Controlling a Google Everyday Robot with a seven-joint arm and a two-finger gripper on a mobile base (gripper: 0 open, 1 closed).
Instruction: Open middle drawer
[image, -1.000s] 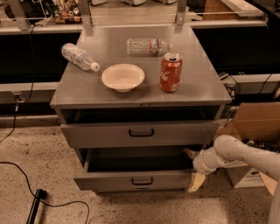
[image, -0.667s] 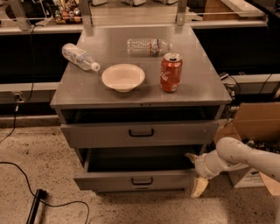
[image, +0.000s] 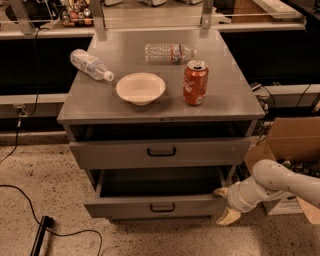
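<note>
My gripper's fingers are low beside the front corner of the partly open middle drawer, so next I grab the front by its top edge (image: 215, 196) there and pull it farther.
The middle drawer (image: 125, 206) is the lower of two visible gray drawers. It is pulled partly out, showing a dark inside behind its flat front and small black handle (image: 162, 207). My gripper (image: 225, 204) is at the drawer's right front corner, low near the floor, on a white arm coming in from the right. Its two tan fingers are spread apart and hold nothing. The upper fingertip (image: 220, 191) is at the drawer's corner, and the lower one (image: 229, 216) hangs below the front.
The taller drawer (image: 100, 154) above is slightly open. On the cabinet top (image: 225, 107) are a white bowl (image: 140, 88), a red soda can (image: 195, 83) and two lying plastic bottles (image: 90, 64) (image: 169, 51). A cardboard box (image: 292, 145) stands to the right. A black cable (image: 30, 200) lies on the floor at left.
My gripper has shifted slightly downward beside the drawer's right corner. Neither drawer has visibly moved.
</note>
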